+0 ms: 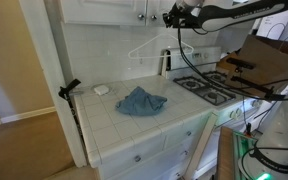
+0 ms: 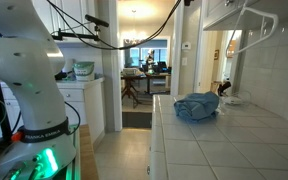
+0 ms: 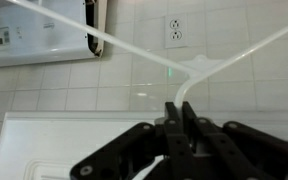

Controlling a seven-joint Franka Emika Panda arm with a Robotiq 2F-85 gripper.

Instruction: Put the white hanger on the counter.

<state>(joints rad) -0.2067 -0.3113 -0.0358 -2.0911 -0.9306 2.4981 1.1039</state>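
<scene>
My gripper needs to let go of the white hanger on the tiled counter [image 1: 174, 99] between the blue cloth and the black-grated stove. The hanger is still well above the counter.
The white hanger [image 1: 150, 50] hangs in the air in front of the tiled wall, well above the counter [image 1: 114, 128]. My gripper [image 1: 174, 17] is up near the cabinets and shut on the hanger's hook. In the wrist view the hanger [image 3: 134, 52] spreads both thin arms from the hook, which runs down between my closed fingers [image 3: 181, 108]. In an exterior view the hanger [image 2: 252, 17] shows at the top right, above the counter [image 2: 234, 145]; the gripper itself is hidden there.
A crumpled blue cloth [image 1: 141, 101] [image 2: 196, 107] lies on the counter, with a small white object [image 1: 101, 89] behind it. The black-grated stove [image 1: 209, 88] adjoins the counter. A cardboard box [image 1: 271, 60] stands beyond it. A wall outlet [image 3: 176, 30] is behind the hanger.
</scene>
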